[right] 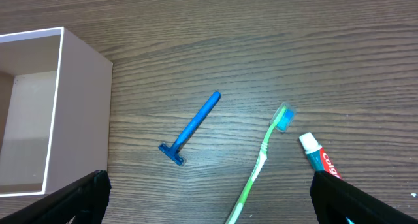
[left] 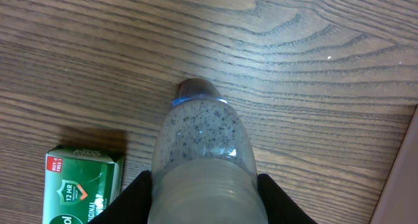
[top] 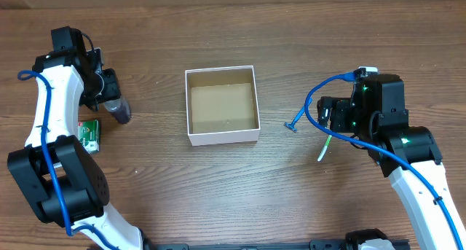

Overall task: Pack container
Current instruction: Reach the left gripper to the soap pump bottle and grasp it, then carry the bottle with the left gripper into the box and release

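Next, my left gripper releases the clear bottle in the container's far corner on the green soap box's side point(top: 198, 100).
The container point(top: 222, 138) is a lidless white box with a brown inside, at the table's middle; nothing shows inside it. It also shows at the left of the right wrist view point(right: 78, 106). My left gripper point(left: 204, 201) is shut on a translucent bottle point(left: 201, 152) with a dark cap, held above the table at the left point(top: 118, 110). A green soap box point(left: 81, 185) lies beside it point(top: 89, 133). My right gripper point(right: 209, 204) is open above a blue razor point(right: 191, 129), a green toothbrush point(right: 261, 162) and a toothpaste tube point(right: 317, 157).
The razor point(top: 293, 125) and toothbrush point(top: 322, 149) lie right of the box in the overhead view, partly under my right arm. Blue cables run along both arms. The wood table extends around.
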`<state>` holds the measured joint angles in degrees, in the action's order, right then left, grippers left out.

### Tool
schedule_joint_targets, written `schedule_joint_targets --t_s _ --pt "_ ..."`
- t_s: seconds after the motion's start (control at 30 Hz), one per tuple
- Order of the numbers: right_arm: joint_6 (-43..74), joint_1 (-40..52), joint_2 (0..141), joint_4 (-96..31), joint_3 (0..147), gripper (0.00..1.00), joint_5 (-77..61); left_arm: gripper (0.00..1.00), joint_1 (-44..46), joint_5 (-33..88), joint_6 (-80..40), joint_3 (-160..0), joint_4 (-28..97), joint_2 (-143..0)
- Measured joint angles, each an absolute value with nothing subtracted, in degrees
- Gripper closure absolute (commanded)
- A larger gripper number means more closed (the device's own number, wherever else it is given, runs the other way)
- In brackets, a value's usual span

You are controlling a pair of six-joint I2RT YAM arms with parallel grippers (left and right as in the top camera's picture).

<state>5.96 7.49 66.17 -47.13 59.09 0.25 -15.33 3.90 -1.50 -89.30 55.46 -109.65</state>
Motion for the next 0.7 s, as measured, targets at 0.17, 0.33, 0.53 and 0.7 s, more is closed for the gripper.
schedule_joint_targets --t_s 0.17,0.33,0.53,0.7 --pt "6.0 7.5 66.2 -47.1 59.1 0.0 0.3 0.96 -14.9 3.4 -1.5 -89.7 56.5 -109.6" --pt "6.0 7.5 66.2 -47.1 59.1 0.0 0.3 0.96 -12.7 2.5 -1.5 -92.3 61.9 -109.5" --pt "6.0 7.5 66.2 -47.1 59.1 0.0 0.3 0.96 -3.4 1.9 -2.2 -101.6 67.8 -104.5" --pt "6.0 7.5 66.2 -47.1 59.1 0.0 0.3 0.96 6.8 2.0 -5.4 -107.1 68.3 -97.9"
